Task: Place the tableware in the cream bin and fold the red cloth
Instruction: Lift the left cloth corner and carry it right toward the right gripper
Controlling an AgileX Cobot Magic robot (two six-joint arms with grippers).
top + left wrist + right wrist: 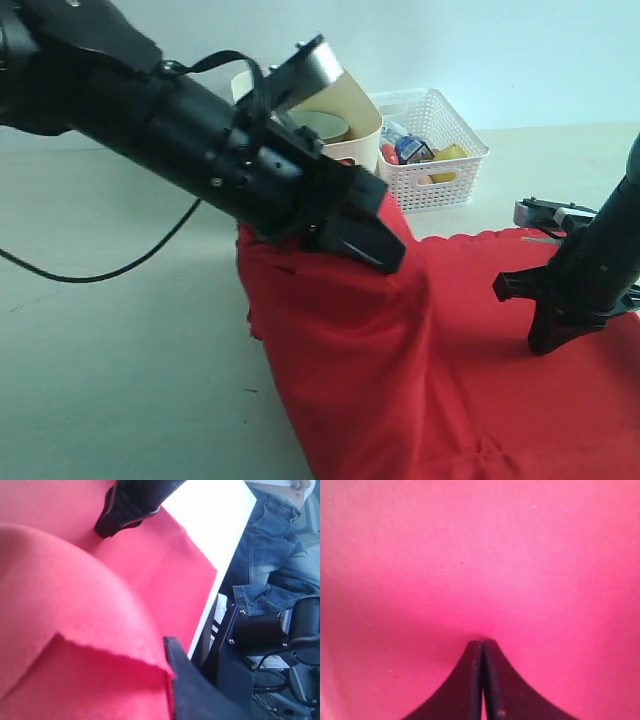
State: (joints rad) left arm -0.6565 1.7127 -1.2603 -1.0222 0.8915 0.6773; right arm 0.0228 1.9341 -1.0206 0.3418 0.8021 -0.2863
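The robot's left gripper will release the lifted edge, now raised into a peak, on the flat red cloth (609, 373) (155, 557) in front of the robot's right gripper.
The red cloth (440, 380) covers the table's near right; its left part is raised into a peak. My left gripper (385, 255) is shut on the red cloth's lifted edge (100, 645); only one dark finger (187, 690) shows past the fabric. My right gripper (548, 343) is shut, tips down on the flat cloth (480, 555), with nothing seen between the jaws (482, 643). The cream bin (362, 140) stands behind my left arm and holds a leaning grey plate and a pale bowl (322, 125). Other tableware is hidden.
A white lattice basket (440, 165) with toy foods stands right of the cream bin. My right arm's grey and black wrist camera is at the cloth's far right edge. A black cable (100, 270) trails over the bare table on the left. A seated person's jeans (270, 555) show beyond the table edge.
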